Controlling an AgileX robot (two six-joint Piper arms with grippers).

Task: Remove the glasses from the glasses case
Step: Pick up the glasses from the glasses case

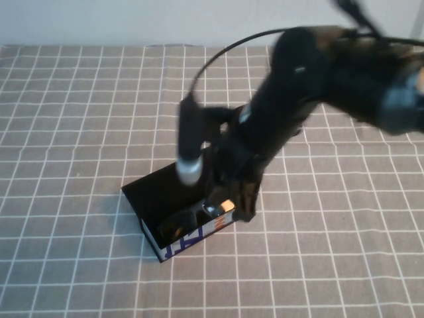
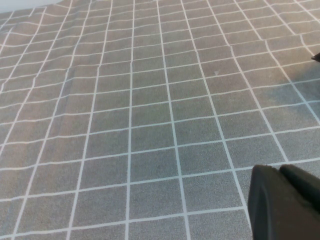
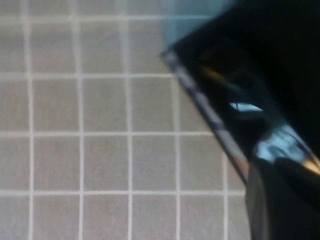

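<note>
The robot's right gripper will next close on the bridge (image 1: pixel 200 213) (image 3: pixel 257 122) between the lenses of the black glasses inside the glasses case.
The glasses case (image 1: pixel 154 199) lies open in the middle of the checked cloth, black flap up, its white side with blue lettering toward me. The black glasses (image 1: pixel 184 224) lie inside it. My right gripper (image 1: pixel 228 202) reaches down from the right, over the case's right end and onto the glasses. In the right wrist view the case's rim (image 3: pixel 210 112) and a shiny lens (image 3: pixel 245 106) show just beyond the right gripper (image 3: pixel 285 200). My left gripper (image 2: pixel 282 200) is shut and empty over bare cloth, out of the high view.
The grey checked tablecloth (image 1: pixel 79 132) covers the whole table. A pale wall (image 1: pixel 132 20) runs along the far edge. My right arm (image 1: pixel 331 73) and its cable cross the right half of the high view.
</note>
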